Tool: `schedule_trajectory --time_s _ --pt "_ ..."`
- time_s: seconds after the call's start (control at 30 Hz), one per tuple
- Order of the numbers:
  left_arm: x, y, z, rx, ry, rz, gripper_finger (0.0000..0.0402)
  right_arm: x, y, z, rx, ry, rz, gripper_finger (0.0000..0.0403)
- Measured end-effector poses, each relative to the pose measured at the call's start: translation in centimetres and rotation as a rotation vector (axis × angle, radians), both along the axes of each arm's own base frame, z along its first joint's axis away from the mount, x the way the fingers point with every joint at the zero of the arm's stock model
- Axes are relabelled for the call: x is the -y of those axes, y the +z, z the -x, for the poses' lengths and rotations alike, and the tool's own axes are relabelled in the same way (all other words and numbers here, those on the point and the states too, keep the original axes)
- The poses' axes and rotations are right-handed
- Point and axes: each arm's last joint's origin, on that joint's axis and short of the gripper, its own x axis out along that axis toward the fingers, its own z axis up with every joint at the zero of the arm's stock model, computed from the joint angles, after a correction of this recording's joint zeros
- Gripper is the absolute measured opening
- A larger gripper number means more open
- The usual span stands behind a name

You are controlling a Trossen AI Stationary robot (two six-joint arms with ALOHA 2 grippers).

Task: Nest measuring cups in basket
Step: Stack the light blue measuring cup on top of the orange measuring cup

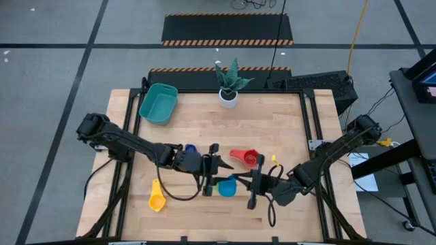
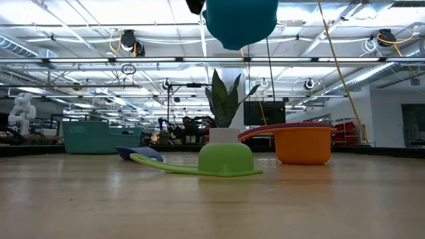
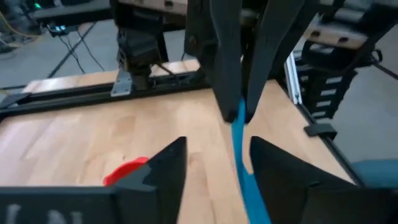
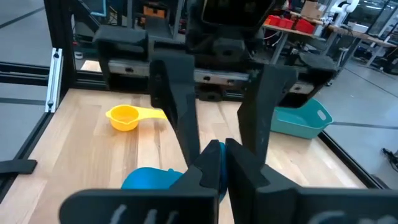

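Note:
The light blue cup is held in my right gripper by its handle, so my left gripper will take over the handle while my right gripper takes the cup's rim [image 1: 226,195] opposite.
A light blue measuring cup [image 2: 239,23] hangs lifted clear of the table between both grippers, near the table's near edge. My right gripper [image 4: 221,168] is shut on it. My left gripper [image 3: 217,168] is open, its fingers on either side of the cup's handle [image 3: 239,146]; I cannot tell whether they touch it. The red cup [image 1: 245,158], yellow cup [image 1: 157,197] and dark blue cup [image 1: 191,150] lie on the table. A green cup [image 2: 226,159] rests upside down on its rim beside an orange cup [image 2: 302,143]. The teal basket [image 1: 158,103] sits at the far left corner. My right gripper pinches the light blue cup's flat handle [image 3: 239,115] between its two fingers, coming level from the table's right. The cup is lifted clear, and its bowl [image 4: 146,180] hangs below and beside the fingers.
A white pot with a plant [image 1: 228,87] stands at the far edge, right of the basket. A small yellow thing [image 1: 274,160] lies right of the red cup. Bare wood [image 1: 272,122] lies between the plant and the grippers.

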Motion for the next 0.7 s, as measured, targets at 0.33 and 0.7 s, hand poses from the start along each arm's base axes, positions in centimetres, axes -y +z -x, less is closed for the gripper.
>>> schedule_trajectory --time_s 0.33,0.7 --pt "-0.7 -1.1 -1.0 -0.011 -0.045 -0.027 0.0027 0.2 -0.1 -0.2 -0.001 -0.011 0.004 0.0000" --pt "-1.4 0.6 0.0 0.009 -0.053 -0.037 0.0008 -1.3 0.3 1.4 0.026 -0.084 0.115 0.0082"
